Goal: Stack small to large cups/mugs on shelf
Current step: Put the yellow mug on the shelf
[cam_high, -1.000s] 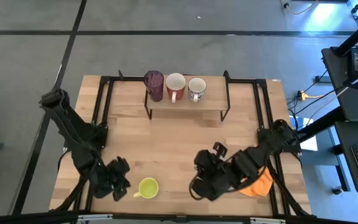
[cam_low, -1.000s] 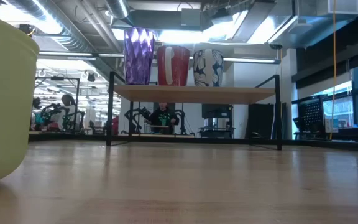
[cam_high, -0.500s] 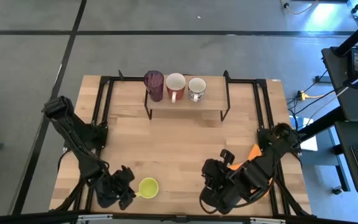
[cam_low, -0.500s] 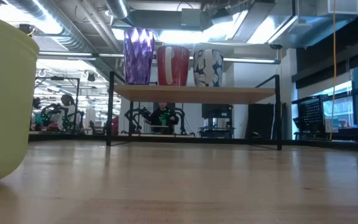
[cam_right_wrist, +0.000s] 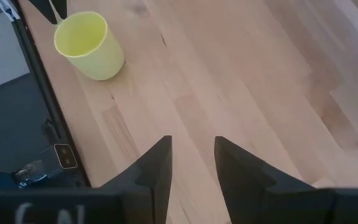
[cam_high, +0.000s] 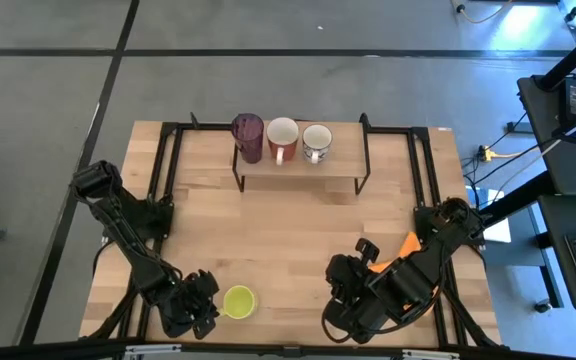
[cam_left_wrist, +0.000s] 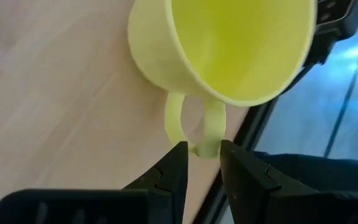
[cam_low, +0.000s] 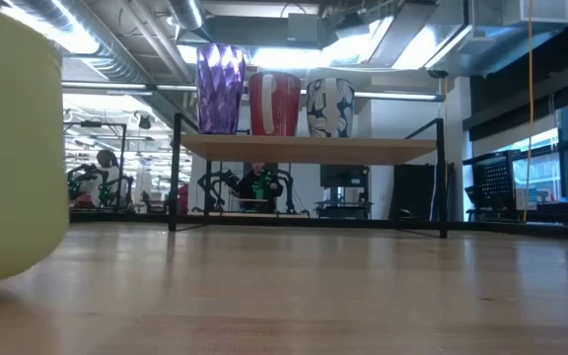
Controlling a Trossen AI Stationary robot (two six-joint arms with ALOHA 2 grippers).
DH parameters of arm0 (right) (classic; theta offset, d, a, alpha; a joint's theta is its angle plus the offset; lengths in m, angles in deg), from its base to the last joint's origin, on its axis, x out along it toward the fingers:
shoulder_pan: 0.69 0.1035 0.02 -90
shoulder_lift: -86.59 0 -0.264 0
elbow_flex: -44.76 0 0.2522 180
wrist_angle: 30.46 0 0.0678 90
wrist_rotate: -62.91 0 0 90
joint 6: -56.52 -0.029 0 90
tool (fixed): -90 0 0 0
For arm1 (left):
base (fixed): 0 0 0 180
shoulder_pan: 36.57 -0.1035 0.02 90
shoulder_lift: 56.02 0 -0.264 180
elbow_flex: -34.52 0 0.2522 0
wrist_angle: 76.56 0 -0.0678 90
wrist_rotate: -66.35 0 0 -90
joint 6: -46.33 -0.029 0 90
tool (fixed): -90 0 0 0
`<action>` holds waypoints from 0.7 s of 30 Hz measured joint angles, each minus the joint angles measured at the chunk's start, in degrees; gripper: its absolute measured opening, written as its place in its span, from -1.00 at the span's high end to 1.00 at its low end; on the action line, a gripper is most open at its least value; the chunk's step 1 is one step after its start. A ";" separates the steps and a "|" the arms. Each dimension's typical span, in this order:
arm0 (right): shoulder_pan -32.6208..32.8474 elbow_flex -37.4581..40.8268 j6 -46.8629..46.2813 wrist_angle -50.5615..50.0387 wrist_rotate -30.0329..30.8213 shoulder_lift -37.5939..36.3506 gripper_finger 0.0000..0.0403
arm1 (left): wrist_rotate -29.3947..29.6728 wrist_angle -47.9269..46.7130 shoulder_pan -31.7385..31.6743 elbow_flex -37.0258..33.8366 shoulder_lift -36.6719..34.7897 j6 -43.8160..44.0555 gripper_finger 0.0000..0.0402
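My left gripper is to push the yellow-green mug (cam_high: pixel 224 312) (cam_left_wrist: pixel 214 114) across the table toward my right gripper next, as the mug still stands well away from my right gripper.
The yellow-green mug (cam_high: pixel 238 302) stands upright on the tabletop near the front edge, its handle pointing left. It also shows close up in the low view (cam_low: pixel 8 158) and in the right wrist view (cam_right_wrist: pixel 89 43). My left gripper (cam_high: pixel 206 306) is low beside it, open, its fingertips on either side of the handle. The purple tumbler (cam_high: pixel 247 135), reddish-brown mug (cam_high: pixel 282 137) and white patterned mug (cam_high: pixel 317 140) stand in a row on the shelf (cam_high: pixel 298 172). My right gripper (cam_right_wrist: pixel 191 149) hovers open and empty over the front right of the table. My left gripper has the outer bend of the mug's handle (cam_left_wrist: pixel 199 147) between its two fingertips (cam_left_wrist: pixel 180 152), only at their free ends. The fingers come slanting down from the table's left. The mug stands upright on the table. Whether the pads press on the handle I cannot tell.
An orange cloth (cam_high: pixel 405 244) lies partly under my right arm at the table's right. The shelf has bare board (cam_low: pixel 392 150) to the right of the patterned mug. Black frame rails (cam_high: pixel 168 170) run along both sides. Bare wood lies between the shelf and the grippers.
My left gripper has sunk and gone toward the yellow-green mug's handle. My right arm has swung toward the table's near right, then kept still. The mug has shifted a little in the low view.
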 joint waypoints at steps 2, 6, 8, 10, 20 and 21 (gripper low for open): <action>-0.14 0.00 0.02 -0.45 0.01 0.00 0.39 | -0.02 -0.21 0.00 0.00 0.04 -1.20 0.56; -0.33 0.00 -0.06 -0.93 0.02 0.00 0.39 | 0.00 0.28 -0.73 0.00 0.03 -4.56 0.56; -0.37 0.00 -0.38 -0.95 0.03 0.00 0.39 | 0.01 1.16 -1.14 0.00 0.03 -6.09 0.56; -0.39 0.00 -1.31 -1.30 0.03 0.00 0.39 | 0.00 2.05 -1.74 0.00 0.03 -7.99 0.56; -0.39 0.00 -2.91 -2.50 -0.01 0.00 0.39 | -0.01 8.61 -5.40 0.00 0.03 -20.06 0.56; -0.39 0.00 -2.91 -2.52 0.00 0.00 0.39 | -0.02 9.12 -5.90 0.00 0.03 -20.66 0.56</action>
